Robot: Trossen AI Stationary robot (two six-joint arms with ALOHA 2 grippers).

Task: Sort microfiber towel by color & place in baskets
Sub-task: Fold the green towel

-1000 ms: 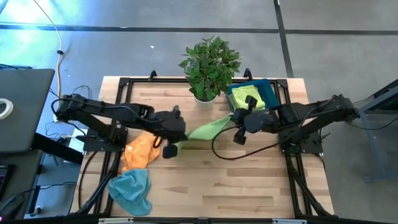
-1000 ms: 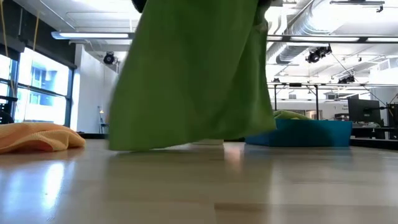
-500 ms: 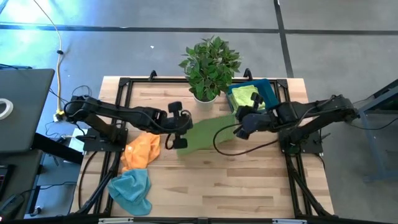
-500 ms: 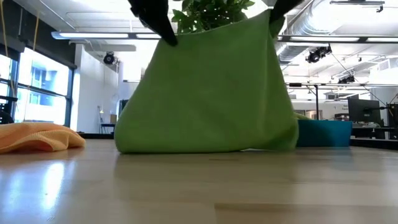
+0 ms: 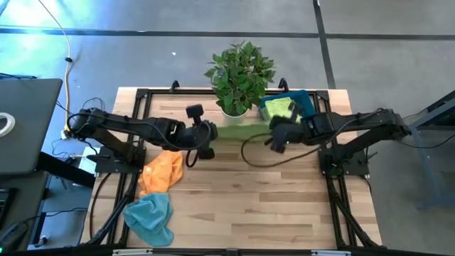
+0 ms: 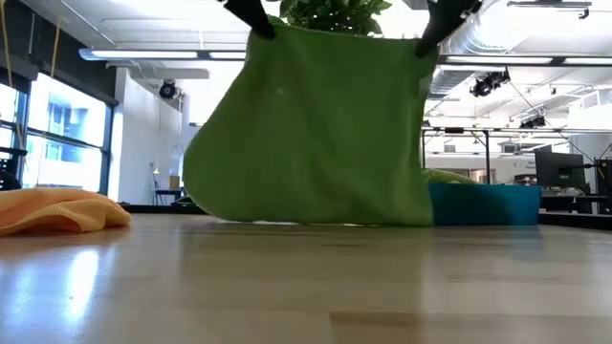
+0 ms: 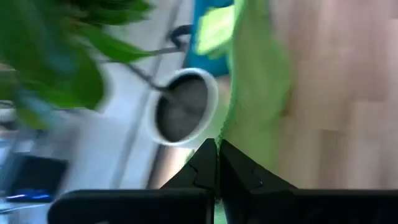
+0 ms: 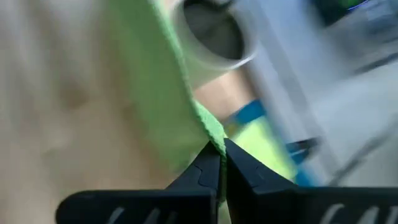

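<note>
Next, my right gripper puts the green microfiber towel down on the bare wood (image 5: 231, 173) beside the orange towel.
A green microfiber towel (image 5: 242, 131) hangs as a spread sheet between my two grippers, its lower edge (image 6: 316, 222) down at the tabletop. My left gripper (image 5: 211, 134) is shut on its left upper corner, and my right gripper (image 5: 274, 132) is shut on the right upper corner. The teal basket (image 5: 307, 105) stands at the far right behind the towel, with a yellow-green towel (image 5: 281, 108) lying in it. An orange towel (image 5: 162, 171) and a blue towel (image 5: 151, 215) lie crumpled on the table near the left. My left gripper pinches the towel's upper left corner (image 7: 227, 126) between its two fingertips, slanting down from the table's left. The cloth hangs below, its top edge drawn straight toward the other gripper. My right gripper pinches the upper right corner (image 8: 213, 132) between its fingertips, slanting down from the right. The sheet hangs from the hold, its bottom at the table.
A potted plant in a white pot (image 5: 236, 108) stands at the far middle, just behind the towel's top edge. Black frame rails (image 5: 153, 92) run along the table's far and side edges. Bare wood (image 5: 263, 199) lies on the near side.
Both grippers have gone toward the far edge, the left one farther, and its wrist has turned. The green towel, bunched and slanting between them before, is now spread out with its top edge straight and parallel to the far edge, nearer the plant and basket.
</note>
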